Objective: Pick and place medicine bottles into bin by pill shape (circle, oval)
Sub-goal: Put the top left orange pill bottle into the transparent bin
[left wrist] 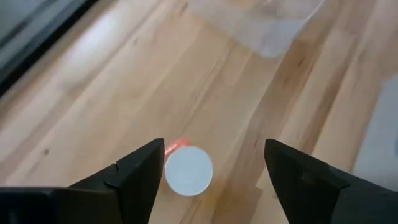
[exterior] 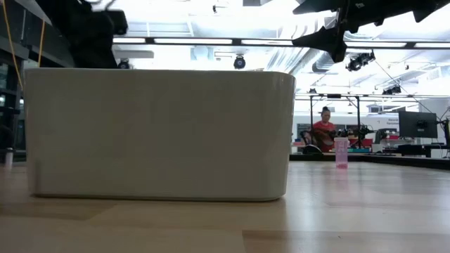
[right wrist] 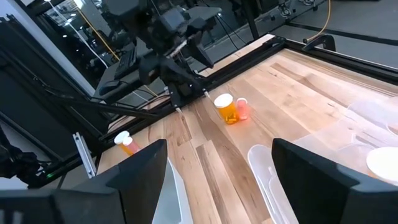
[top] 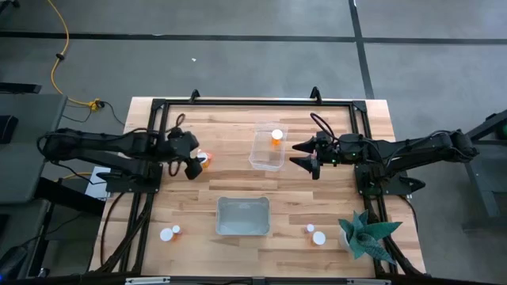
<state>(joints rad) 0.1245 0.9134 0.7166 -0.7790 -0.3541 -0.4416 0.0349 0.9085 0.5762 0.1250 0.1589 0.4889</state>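
The robot's left gripper needs to close on the body of the orange medicine bottle (top: 206, 163), just under its white cap, next to the pinkish bottle.
An orange medicine bottle with a white cap (top: 205, 161) stands on the table's left half, with a pinkish one (right wrist: 242, 108) right beside it. My left gripper (top: 190, 164) is open above them. In the left wrist view a white cap (left wrist: 188, 171) shows between its fingers (left wrist: 215, 144), untouched. Another bottle (top: 276, 136) stands in the clear bin (top: 266, 158). Two bottles (top: 169, 233) stand near the front left and two (top: 315, 234) near the front right. My right gripper (top: 309, 156) is open and empty just right of the clear bin.
A white bin (top: 243, 216) stands at the front middle and fills much of the low view (exterior: 158, 133). A green plant (top: 366, 233) stands at the front right. A black frame (top: 253, 102) runs round the table. A person (exterior: 325, 130) sits far behind.
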